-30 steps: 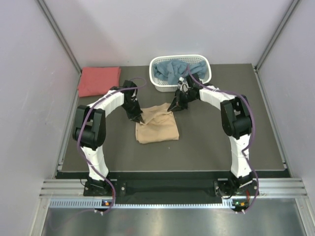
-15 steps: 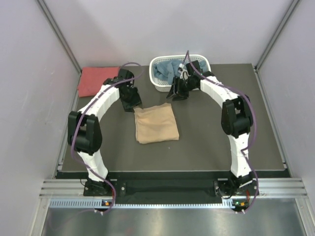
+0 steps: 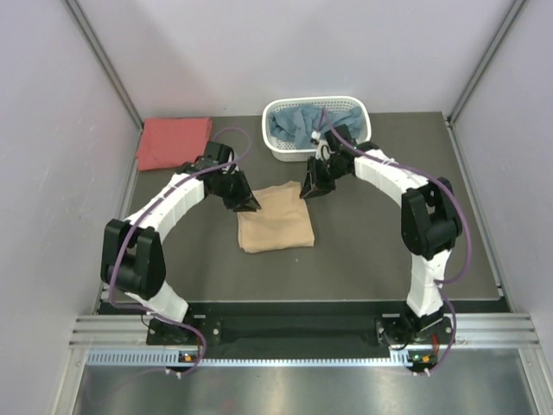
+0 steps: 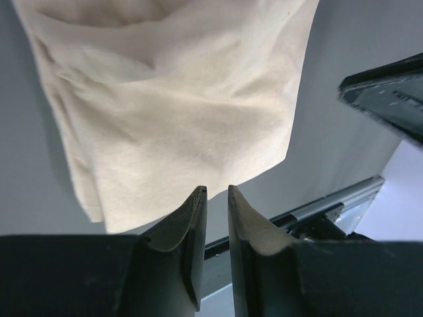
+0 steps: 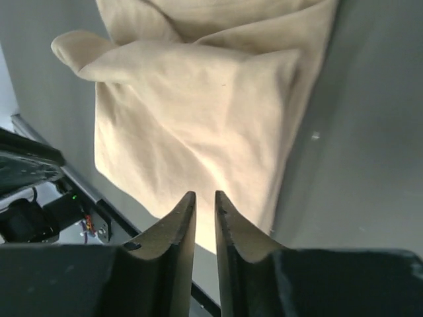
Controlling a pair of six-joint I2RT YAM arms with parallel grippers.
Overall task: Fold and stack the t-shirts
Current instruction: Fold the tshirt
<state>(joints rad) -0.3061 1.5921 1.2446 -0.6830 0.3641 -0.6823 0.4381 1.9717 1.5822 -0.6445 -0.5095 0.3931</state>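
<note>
The tan t-shirt's lower layer sticks out past the top layer, so I need to open my right gripper, pinch the top layer's corner [image 5: 284, 66] and pull it toward the basket.
The tan t-shirt [image 3: 275, 218] lies folded in a rough rectangle at the middle of the table; it also fills the left wrist view [image 4: 172, 99] and the right wrist view [image 5: 198, 112]. My left gripper [image 3: 251, 206] [image 4: 216, 190] hovers at its far left corner, jaws a narrow gap apart with nothing between them. My right gripper [image 3: 307, 192] [image 5: 203, 193] stands at the far right corner, likewise slightly open and empty. The coral-red t-shirt [image 3: 174, 142] lies folded at the back left. The dusty blue t-shirt [image 3: 302, 125] is bunched inside the basket.
The white lattice basket [image 3: 359, 108] stands at the back centre, just behind my right arm. Grey walls close in both sides. The dark table mat [image 3: 389, 251] lies bare to the right of and in front of the tan shirt.
Both grippers let go of the tan shirt's far edge, lifted back toward the basket opening wide, then returned to its far corners with jaws narrowed. The shirt now lies flatter.
</note>
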